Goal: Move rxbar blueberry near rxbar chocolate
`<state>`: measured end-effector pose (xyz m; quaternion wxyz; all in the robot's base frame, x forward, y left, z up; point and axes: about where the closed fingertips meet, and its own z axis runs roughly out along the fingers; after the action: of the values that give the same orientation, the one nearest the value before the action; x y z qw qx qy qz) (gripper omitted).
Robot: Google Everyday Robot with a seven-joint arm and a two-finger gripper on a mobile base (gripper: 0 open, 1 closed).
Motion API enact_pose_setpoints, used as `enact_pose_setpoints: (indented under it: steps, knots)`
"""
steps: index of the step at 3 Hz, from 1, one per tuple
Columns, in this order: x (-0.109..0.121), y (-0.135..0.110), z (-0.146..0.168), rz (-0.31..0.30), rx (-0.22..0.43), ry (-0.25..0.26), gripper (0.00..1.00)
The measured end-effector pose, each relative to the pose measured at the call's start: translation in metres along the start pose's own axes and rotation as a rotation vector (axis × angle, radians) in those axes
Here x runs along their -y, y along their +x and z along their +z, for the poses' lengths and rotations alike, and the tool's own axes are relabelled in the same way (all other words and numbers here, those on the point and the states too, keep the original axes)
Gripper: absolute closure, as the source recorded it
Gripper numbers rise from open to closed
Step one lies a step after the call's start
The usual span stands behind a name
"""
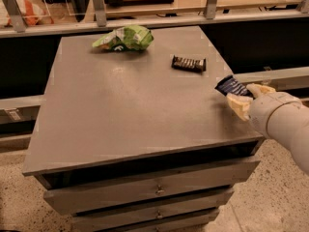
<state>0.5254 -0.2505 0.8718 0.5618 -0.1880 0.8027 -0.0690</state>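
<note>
My gripper is going to release the rxbar blueberry on the grey cabinet top [197, 73], in front of the rxbar chocolate.
The rxbar blueberry [231, 86], a navy-blue wrapped bar, sits between my gripper's pale fingers at the right edge of the grey cabinet top. My gripper [245, 96] is shut on it, with my white arm reaching in from the lower right. The rxbar chocolate [189, 63], a dark brown-black bar, lies flat on the top, up and to the left of the held bar and a short gap away from it.
A green chip bag [124, 38] lies at the far edge of the cabinet top [120, 105]. Drawers with small knobs run below the front edge. A railing with metal posts stands behind the cabinet. Speckled floor lies to the right.
</note>
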Motion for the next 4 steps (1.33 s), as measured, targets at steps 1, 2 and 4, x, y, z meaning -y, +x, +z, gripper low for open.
enact_pose_setpoints:
  steps: [1, 2, 4]
  knots:
    - [-0.015, -0.011, 0.025, 0.021, 0.031, -0.023, 1.0]
    - [-0.026, -0.033, 0.045, 0.029, 0.077, -0.035, 1.0]
    - [-0.038, -0.04, 0.075, 0.036, 0.084, -0.047, 1.0]
